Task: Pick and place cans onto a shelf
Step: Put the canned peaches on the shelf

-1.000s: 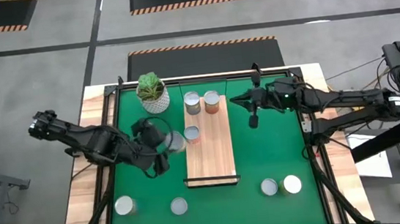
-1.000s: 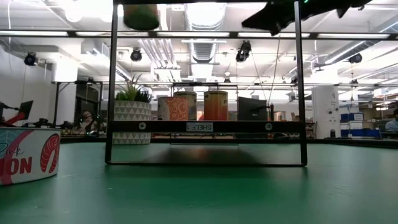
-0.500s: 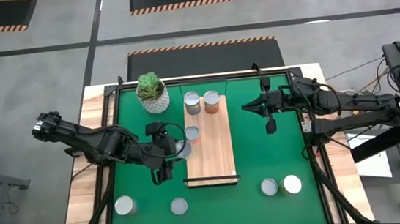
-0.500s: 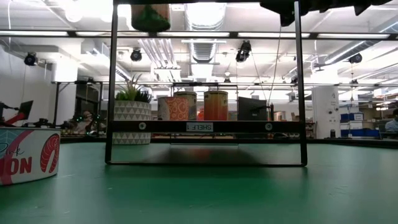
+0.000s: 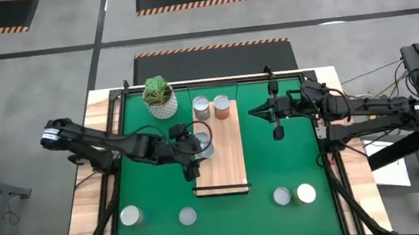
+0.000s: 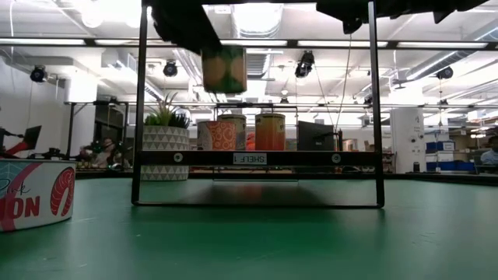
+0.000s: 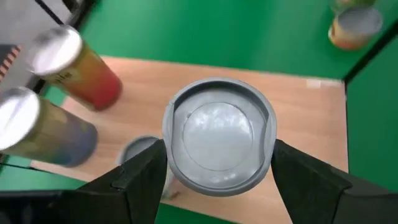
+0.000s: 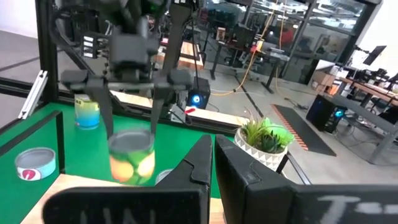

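Note:
The can in my left gripper needs to be let go on the wooden shelf (image 5: 209,157) (image 7: 208,168), close by the front side of the short can there.
The wooden shelf (image 5: 221,156) lies on the green mat. Two cans (image 5: 202,108) (image 5: 222,107) stand at its far end, and a third can's top (image 7: 139,149) shows on the board under my left gripper. My left gripper (image 5: 197,146) is over the shelf's left part, shut on a can (image 7: 217,137) with a grey top and a green-yellow side (image 6: 224,70). My right gripper (image 5: 277,129) hangs shut and empty over the mat, right of the shelf. My left gripper pinches the can's two opposite sides near its top rim (image 7: 168,155) between its two fingers (image 7: 140,180). The fingers come from above, pointing down. The can hangs upright (image 8: 132,155), lifted clear above the board.
Several cans stand on the mat near the front edge (image 5: 130,215) (image 5: 187,216) (image 5: 282,196) (image 5: 305,194). A white pot with a green plant (image 5: 160,97) stands at the far left. A black frame (image 6: 140,117) surrounds the shelf.
My left gripper has carried the can toward the table's right edge, from over the mat beside the shelf to over the board, and has come down with it; the can stays upright. My right gripper has drifted slightly toward the right edge.

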{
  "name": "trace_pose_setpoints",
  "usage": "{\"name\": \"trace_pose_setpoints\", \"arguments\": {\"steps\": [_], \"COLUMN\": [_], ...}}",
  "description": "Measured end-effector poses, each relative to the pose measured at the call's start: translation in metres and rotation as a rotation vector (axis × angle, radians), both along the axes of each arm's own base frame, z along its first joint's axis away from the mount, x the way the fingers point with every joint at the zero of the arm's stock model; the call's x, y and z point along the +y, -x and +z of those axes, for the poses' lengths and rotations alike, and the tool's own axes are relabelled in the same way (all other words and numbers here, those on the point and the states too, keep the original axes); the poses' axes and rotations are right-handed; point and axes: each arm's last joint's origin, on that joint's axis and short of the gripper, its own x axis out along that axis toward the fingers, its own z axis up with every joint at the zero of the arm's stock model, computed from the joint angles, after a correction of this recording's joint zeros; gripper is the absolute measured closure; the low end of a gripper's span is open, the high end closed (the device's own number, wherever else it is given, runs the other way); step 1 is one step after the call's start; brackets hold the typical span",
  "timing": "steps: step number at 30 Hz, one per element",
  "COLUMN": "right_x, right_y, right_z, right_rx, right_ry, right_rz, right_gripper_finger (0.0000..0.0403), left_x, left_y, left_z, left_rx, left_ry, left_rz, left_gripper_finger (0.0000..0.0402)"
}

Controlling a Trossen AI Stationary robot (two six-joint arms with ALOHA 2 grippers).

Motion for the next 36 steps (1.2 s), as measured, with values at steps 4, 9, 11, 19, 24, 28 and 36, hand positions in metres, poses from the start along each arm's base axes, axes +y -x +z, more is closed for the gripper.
{"name": "trace_pose_setpoints", "arguments": {"steps": [4, 9, 11, 19, 24, 28, 36], "right_x": [0.0, 0.0, 0.0, 0.0, 0.0, 0.0, 0.0], "right_y": [0.0, 0.0, 0.0, 0.0, 0.0, 0.0, 0.0], "right_z": [0.0, 0.0, 0.0, 0.0, 0.0, 0.0, 0.0], "right_rx": [0.0, 0.001, 0.001, 0.001, 0.0, 0.001, 0.001], "right_ry": [0.0, 0.0, 0.0, 0.011, 0.011, 0.017, 0.019], "right_rz": [0.0, 0.0, 0.0, 0.0, 0.0, 0.0, 0.0], "right_gripper_finger": [0.0394, 0.0394, 0.0394, 0.0394, 0.0394, 0.0394, 0.0394], "left_x": [-0.002, -0.001, -0.001, -0.003, -0.004, -0.004, -0.005], "left_y": [-0.005, -0.007, -0.008, -0.009, -0.01, -0.01, -0.011], "left_z": [-0.013, -0.031, -0.034, -0.039, -0.045, -0.048, -0.047], "left_rx": [0.043, 0.097, 0.105, 0.119, 0.142, 0.165, 0.142], "left_ry": [-0.003, -0.008, -0.004, 0.017, 0.039, 0.036, 0.095], "left_rz": [-0.004, 0.014, 0.021, 0.014, 0.006, 0.01, 0.046], "left_gripper_finger": [0.0152, 0.0146, 0.0145, 0.0144, 0.0144, 0.0144, 0.0144]}}
